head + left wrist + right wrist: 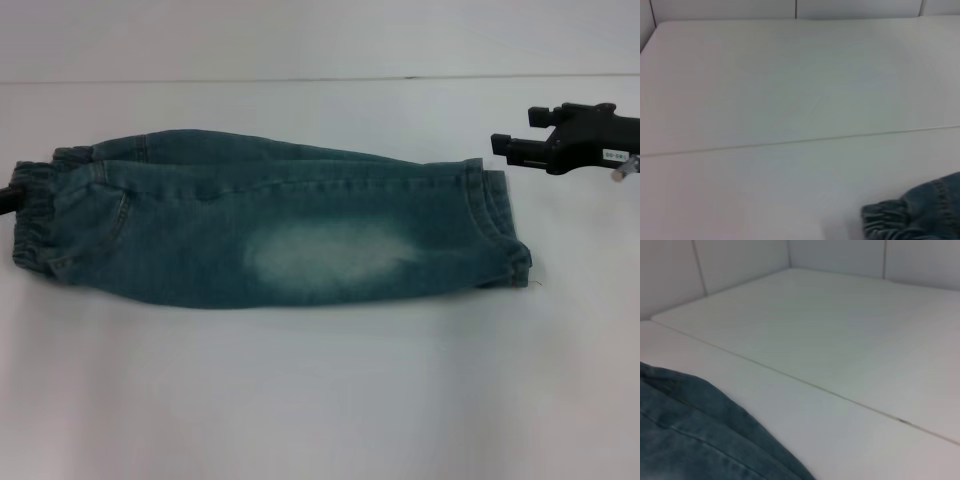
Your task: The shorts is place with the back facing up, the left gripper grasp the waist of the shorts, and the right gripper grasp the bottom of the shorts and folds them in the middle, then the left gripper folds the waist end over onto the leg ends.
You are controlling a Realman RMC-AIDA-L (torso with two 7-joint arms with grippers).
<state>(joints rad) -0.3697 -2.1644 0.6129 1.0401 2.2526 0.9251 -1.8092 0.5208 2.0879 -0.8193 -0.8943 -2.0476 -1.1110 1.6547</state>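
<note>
The waist end of the jeans folds over as my right gripper next goes to the pale bleached patch (372, 236) of the jeans, where it should close.
The blue-green denim jeans (270, 235) lie folded lengthwise on the white table, with a pale bleached patch (330, 255) facing up. The ruffled waist (35, 215) is at the left end and the stitched leg ends (495, 215) are at the right. Only a black tip of my left gripper (6, 192) shows at the frame's left edge, against the waist. The left wrist view catches the ruffled waist (890, 217). My right gripper (512, 148) hovers open just beyond and behind the leg ends, holding nothing. Denim (690, 435) fills a corner of the right wrist view.
The white table (320, 400) spreads out in front of the jeans. A seam (300, 80) runs across it behind them, and a white tiled wall (790, 7) stands at the far edge.
</note>
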